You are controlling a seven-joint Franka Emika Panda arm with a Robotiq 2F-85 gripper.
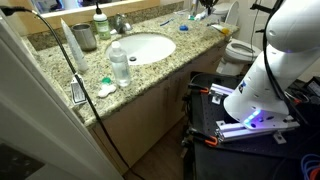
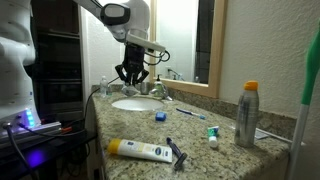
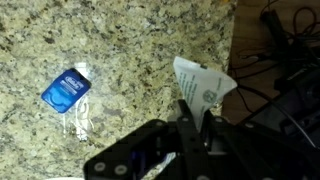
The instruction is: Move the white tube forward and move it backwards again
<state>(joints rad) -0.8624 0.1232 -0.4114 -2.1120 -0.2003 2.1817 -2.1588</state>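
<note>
Next, my gripper releases the white tube on the granite (image 1: 195, 44) between the blue object and the front edge of the counter. The tube is still above the counter's edge.
In the wrist view my gripper (image 3: 190, 125) is shut on the white tube (image 3: 202, 82). The tube's flat crimped end with faint teal print sticks out past the fingertips, above the granite counter's edge (image 3: 232, 40). The part of the tube inside the jaws is hidden. In exterior view 1 the gripper (image 2: 132, 80) (image 1: 204, 12) hangs above the far end of the counter beyond the sink (image 2: 137, 104); in exterior view 2 the tube can be seen in its fingers. A small blue object (image 3: 66, 90) lies on the counter to the side of the gripper and also shows in an exterior view (image 2: 160, 116).
A large flat white tube (image 2: 140, 150) and a razor (image 2: 178, 153) lie at the counter's near end. A toothbrush (image 2: 190, 113) and a small white-and-green tube (image 2: 212, 132) lie nearby, and a spray can (image 2: 246, 115) stands beside them. A clear water bottle (image 1: 119, 63) stands beside the sink. A toilet (image 1: 238, 50) is past the counter.
</note>
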